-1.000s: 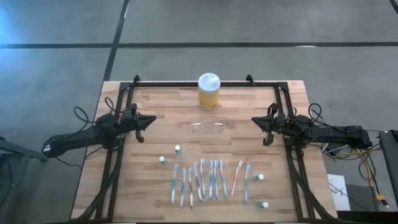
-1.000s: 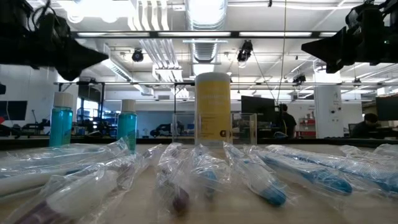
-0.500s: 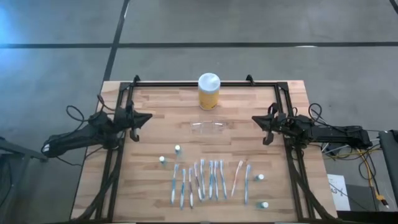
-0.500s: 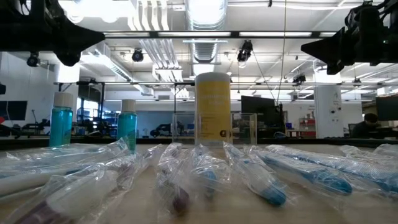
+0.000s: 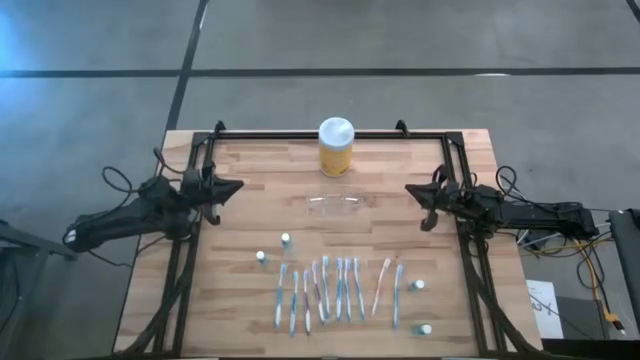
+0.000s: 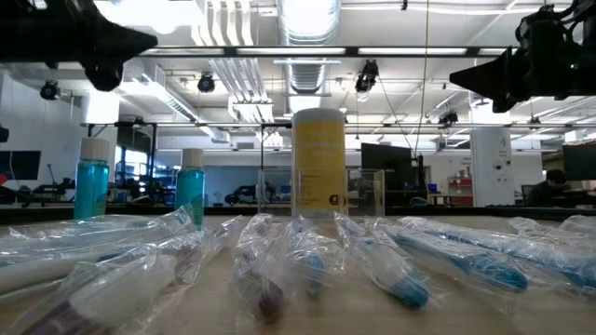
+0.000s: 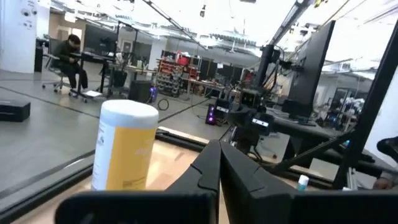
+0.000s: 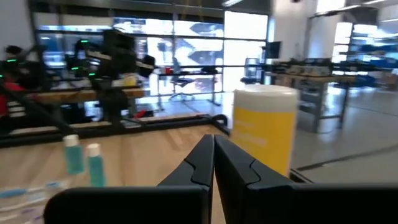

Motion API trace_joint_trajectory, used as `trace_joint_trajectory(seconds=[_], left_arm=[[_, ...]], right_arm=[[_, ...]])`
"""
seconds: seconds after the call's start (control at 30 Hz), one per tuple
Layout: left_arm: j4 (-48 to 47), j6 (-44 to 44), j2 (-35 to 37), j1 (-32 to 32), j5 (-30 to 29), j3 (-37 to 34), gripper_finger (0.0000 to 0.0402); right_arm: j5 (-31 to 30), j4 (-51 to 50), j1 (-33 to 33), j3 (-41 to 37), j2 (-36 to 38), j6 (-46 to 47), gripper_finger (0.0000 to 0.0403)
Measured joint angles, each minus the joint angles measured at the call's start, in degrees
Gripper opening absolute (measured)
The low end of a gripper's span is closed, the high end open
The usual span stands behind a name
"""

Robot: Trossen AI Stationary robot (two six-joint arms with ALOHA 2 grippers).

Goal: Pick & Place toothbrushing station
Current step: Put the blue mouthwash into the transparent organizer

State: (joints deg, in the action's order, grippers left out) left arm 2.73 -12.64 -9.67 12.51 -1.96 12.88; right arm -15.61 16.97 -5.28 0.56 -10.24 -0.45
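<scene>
The robot's left gripper should next move to the small blue bottle nearest the toothbrushing station and close on the bottle's white cap [image 5: 285, 237].
The toothbrushing station [image 5: 337, 203], a low clear plastic holder, rests on the wooden table at its middle, just near of the yellow jar [image 5: 335, 147]; in the low view it shows faintly as a clear box [image 6: 371, 193] in front of the jar. My left gripper [image 5: 238, 186] hangs shut above the table's left side, pointing level toward the middle. My right gripper [image 5: 410, 192] hangs shut above the right side, also pointing inward. Neither has anything between its fingers, as the left wrist view [image 7: 219, 163] and right wrist view [image 8: 213, 155] show.
Several wrapped toothbrushes [image 5: 335, 290] lie in a row near the front edge, with small blue bottles [image 5: 285, 240] [image 5: 418, 285] beside them. A black frame [image 5: 310, 134] runs round the table's far and side edges. People sit in the room beyond.
My left gripper has risen and drawn back toward the table's left edge, staying shut. The right gripper has kept its place.
</scene>
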Motion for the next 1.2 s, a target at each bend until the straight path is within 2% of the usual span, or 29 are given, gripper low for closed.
trace_joint_trajectory(seconds=[0.13,0.27,0.4,0.5,0.67,0.77,0.9,1.07,1.2], left_arm=[[-7.41,2.1,-5.76,-0.47,-0.04,8.91,0.001],[-21.01,1.58,-14.13,-1.66,-0.41,20.84,0.0004],[-37.5,-4.23,-24.63,-3.06,-4.86,31.96,0.0003],[-46.34,-10.52,-32.41,-4.23,-7.98,38.3,0.0003],[-50.17,-16.45,-42.39,-9.47,-9.67,46.08,0.0009],[-50.81,-17.07,-47.69,-14.55,-13.63,49.29,0.0014],[-52.75,-17.65,-53.99,-20.59,-15.91,53.92,0.0035],[-57.01,-19.52,-62.31,-25.63,-14.78,59.34,0.0093],[-59.97,-21.81,-68.42,-26.5,-12.63,63.29,0.0156]], right_arm=[[-1.38,-0.06,-0.02,0.0,-0.02,-0.22,0.0008],[-1.38,-0.09,-0.02,0.0,-0.02,-1.27,0.0008],[-1.37,-0.94,-0.02,0.0,-0.02,-1.17,0.0008],[-1.36,-2.7,-0.02,0.0,-0.05,-0.46,0.0008],[-1.36,-3.43,0.0,-0.04,-0.02,-2.35,0.0008],[-1.37,-3.47,0.0,-0.04,-0.01,-3.99,0.0008],[-1.38,-3.43,0.0,-0.04,0.02,-4.5,0.0008],[-1.36,-3.02,0.0,-0.02,0.02,-4.5,0.0008],[-1.36,-3.0,0.0,-0.02,0.02,-3.87,0.0008]])
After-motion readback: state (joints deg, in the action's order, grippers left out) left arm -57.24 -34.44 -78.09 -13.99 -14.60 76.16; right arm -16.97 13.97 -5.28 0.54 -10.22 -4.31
